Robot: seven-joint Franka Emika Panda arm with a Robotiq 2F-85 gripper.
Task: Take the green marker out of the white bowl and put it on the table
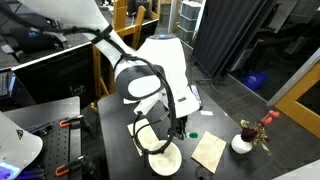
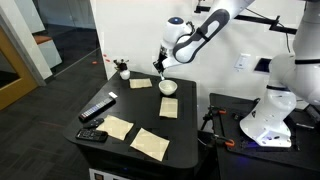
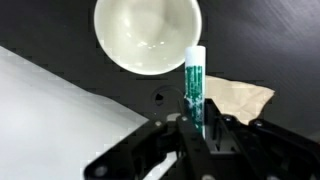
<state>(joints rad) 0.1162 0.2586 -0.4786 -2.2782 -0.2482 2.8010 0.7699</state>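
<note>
Next, my gripper lets go of the green marker on the bare table (image 1: 176, 119) between the white bowl and the black remote.
In the wrist view my gripper (image 3: 197, 128) is shut on the green marker (image 3: 195, 82), which sticks out from between the fingers with its white tip up. The white bowl (image 3: 148, 35) lies below it and looks empty. The marker is lifted clear of the bowl, over the dark table (image 3: 270, 50). In both exterior views the gripper (image 1: 178, 124) (image 2: 160, 68) hangs just above and beside the bowl (image 1: 161, 158) (image 2: 168, 87); the marker can be seen sticking out of it there.
Pale paper sheets lie on the table (image 2: 118, 127) (image 2: 150, 143) (image 2: 168, 107) (image 2: 141, 83) (image 1: 210, 151), one under the marker in the wrist view (image 3: 240, 100). A black remote (image 2: 97, 107) lies near a table edge. A small white vase with flowers (image 1: 243, 141) (image 2: 122, 70) stands at a corner.
</note>
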